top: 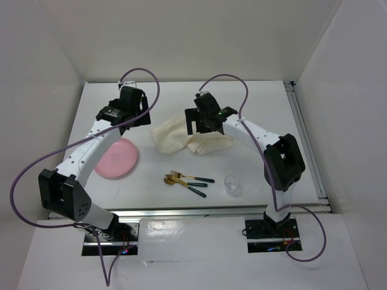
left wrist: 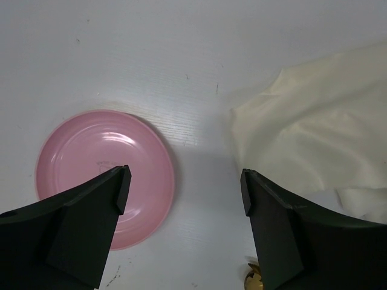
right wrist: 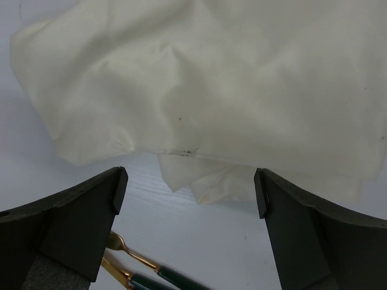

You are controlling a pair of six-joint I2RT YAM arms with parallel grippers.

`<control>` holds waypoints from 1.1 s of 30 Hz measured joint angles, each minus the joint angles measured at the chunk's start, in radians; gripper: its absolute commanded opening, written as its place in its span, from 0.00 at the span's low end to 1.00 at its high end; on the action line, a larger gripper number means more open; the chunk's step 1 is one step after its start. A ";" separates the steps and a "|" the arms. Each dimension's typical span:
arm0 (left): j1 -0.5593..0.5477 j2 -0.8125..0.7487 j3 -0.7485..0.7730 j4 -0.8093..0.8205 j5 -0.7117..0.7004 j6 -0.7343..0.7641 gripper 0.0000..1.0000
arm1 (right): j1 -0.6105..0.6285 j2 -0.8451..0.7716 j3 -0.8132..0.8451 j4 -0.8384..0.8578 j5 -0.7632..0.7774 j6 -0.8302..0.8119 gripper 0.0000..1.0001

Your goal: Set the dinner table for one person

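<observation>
The cream cloth's near corner (top: 161, 151) (right wrist: 76, 159) on the pink plate's side is the next place that my right gripper will move to, and I will close it there.
The dinner table (top: 260, 103) is a white tabletop with metal rails. On it lie a pink plate (top: 118, 158), a crumpled cream cloth (top: 181, 136), gold cutlery with dark green handles (top: 188, 179) and a clear glass (top: 232, 185). My left gripper (top: 136, 116) is open and empty, hovering above the table between the plate (left wrist: 103, 172) and the cloth (left wrist: 320, 133). My right gripper (top: 198, 123) is open and empty, hovering over the near edge of the cloth (right wrist: 211, 78), with the cutlery (right wrist: 142, 269) just below it in the right wrist view.
A metal rail (top: 305, 139) runs along the table's right edge and another along the near edge (top: 199, 211). White walls enclose the table on the far, left and right sides. A gold cutlery tip (left wrist: 253, 279) shows by my left gripper's right finger.
</observation>
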 measured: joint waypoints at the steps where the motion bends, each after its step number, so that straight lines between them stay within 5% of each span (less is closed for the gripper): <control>1: 0.000 0.000 0.000 -0.003 0.000 0.000 0.92 | 0.000 0.000 0.002 0.001 -0.003 0.000 1.00; 8: 0.031 0.000 0.000 -0.006 0.033 -0.019 0.91 | 0.014 0.010 0.019 0.003 -0.008 -0.011 1.00; 15: 0.164 0.048 0.008 -0.049 0.117 -0.101 0.88 | 0.163 0.114 0.142 0.003 0.036 -0.093 0.99; 24: 0.268 0.095 0.007 -0.115 0.233 -0.153 0.86 | 0.281 0.363 0.325 -0.007 0.018 -0.169 0.77; 29: 0.333 0.093 0.006 -0.122 0.286 -0.156 0.86 | 0.289 0.446 0.369 -0.008 0.003 -0.181 0.76; 33: 0.359 0.089 0.006 -0.126 0.320 -0.155 0.86 | 0.295 0.478 0.372 -0.014 0.018 -0.185 0.62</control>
